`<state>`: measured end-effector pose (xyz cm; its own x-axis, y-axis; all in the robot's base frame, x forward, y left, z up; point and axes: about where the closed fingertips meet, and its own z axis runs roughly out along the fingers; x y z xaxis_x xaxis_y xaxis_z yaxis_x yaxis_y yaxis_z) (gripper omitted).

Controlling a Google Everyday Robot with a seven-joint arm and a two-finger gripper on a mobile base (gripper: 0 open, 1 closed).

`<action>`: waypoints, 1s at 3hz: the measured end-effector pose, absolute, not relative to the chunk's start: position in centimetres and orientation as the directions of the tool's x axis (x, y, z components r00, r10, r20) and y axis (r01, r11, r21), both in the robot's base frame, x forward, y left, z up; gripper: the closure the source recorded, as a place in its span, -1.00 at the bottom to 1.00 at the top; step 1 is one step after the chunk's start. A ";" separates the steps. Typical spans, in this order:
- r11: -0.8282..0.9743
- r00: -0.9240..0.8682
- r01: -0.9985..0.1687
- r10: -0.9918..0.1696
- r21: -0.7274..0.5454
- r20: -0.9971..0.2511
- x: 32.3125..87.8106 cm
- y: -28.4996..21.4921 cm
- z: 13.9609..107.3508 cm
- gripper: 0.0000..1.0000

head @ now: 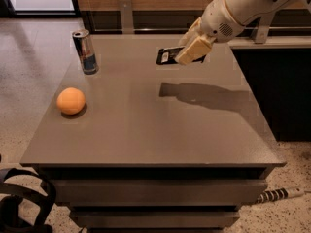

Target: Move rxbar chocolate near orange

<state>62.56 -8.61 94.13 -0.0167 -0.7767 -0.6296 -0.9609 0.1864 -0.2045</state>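
Observation:
Next, I set the rxbar chocolate just beside the orange toward the middle of the grey table (pixel 117 103). The bar still hangs above the table's far part.
The rxbar chocolate (pixel 166 56), a flat black bar with a white label patch, hangs in the air above the far right part of the table, casting a shadow below. My gripper (pixel 187 55) comes in from the upper right and is shut on the bar's right end. The orange (pixel 71 100) sits on the table near its left edge, well away from the bar and the gripper.
A silver-and-blue can (pixel 85 52) stands upright at the far left of the grey table (pixel 146 135), behind the orange. A dark counter (pixel 277 81) adjoins the table's right side. A black strap (pixel 19 198) lies on the floor at lower left.

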 end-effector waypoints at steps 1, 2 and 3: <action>0.149 -0.006 -0.974 -0.771 -0.172 -0.637 60.1 -5.9 91.7 1.00; 0.085 0.012 -0.990 -0.757 -0.117 -0.654 58.7 -2.0 88.3 1.00; 0.026 0.029 -0.997 -0.744 -0.073 -0.667 58.5 1.9 85.7 1.00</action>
